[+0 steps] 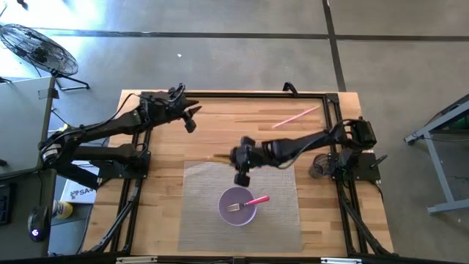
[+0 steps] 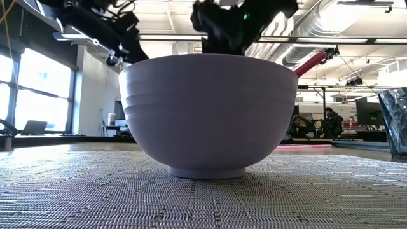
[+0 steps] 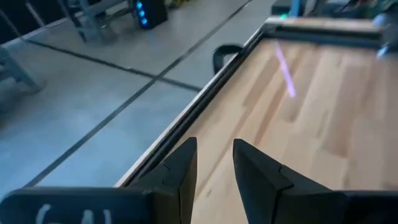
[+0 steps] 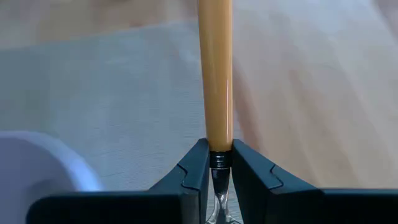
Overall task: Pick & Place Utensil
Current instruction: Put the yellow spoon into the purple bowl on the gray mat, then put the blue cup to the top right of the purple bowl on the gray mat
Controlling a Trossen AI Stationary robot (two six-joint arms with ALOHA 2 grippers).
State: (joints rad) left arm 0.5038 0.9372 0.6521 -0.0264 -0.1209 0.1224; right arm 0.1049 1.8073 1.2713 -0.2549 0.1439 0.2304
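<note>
I need to use my right gripper to set the orange-handled utensil down in the purple bowl [image 1: 229, 210] [image 4: 32, 190] next to the pink-handled fork.
My right gripper [image 1: 234, 156] hovers over the far edge of the grey mat [image 1: 198, 220], just beyond the purple bowl [image 1: 236, 207]. It is shut on an orange-handled utensil [image 4: 215, 74], whose handle tip [image 1: 219, 155] pokes out toward the table's left. The bowl stands on the mat and holds a pink-handled fork [image 1: 249, 202], its handle leaning over the right rim [image 2: 310, 63]. My left gripper [image 3: 214, 158] waits narrowly open above the far left of the table [image 1: 187, 114], holding nothing. My right gripper pinches the utensil where the orange handle meets the metal neck [image 4: 217, 160]. The handle runs straight out ahead along the fingers, toward the table's left. The metal end goes back between the fingers and is partly visible. The utensil appears lifted clear of the mat.
A pink stick-like utensil [image 1: 297, 117] lies on the bare wood near the far right corner. A dark mesh cup [image 1: 320, 167] stands beside the right arm's base. Black rails frame the table's edges [image 1: 234, 94]. Bare wood shows left of the mat [image 1: 165, 191].
</note>
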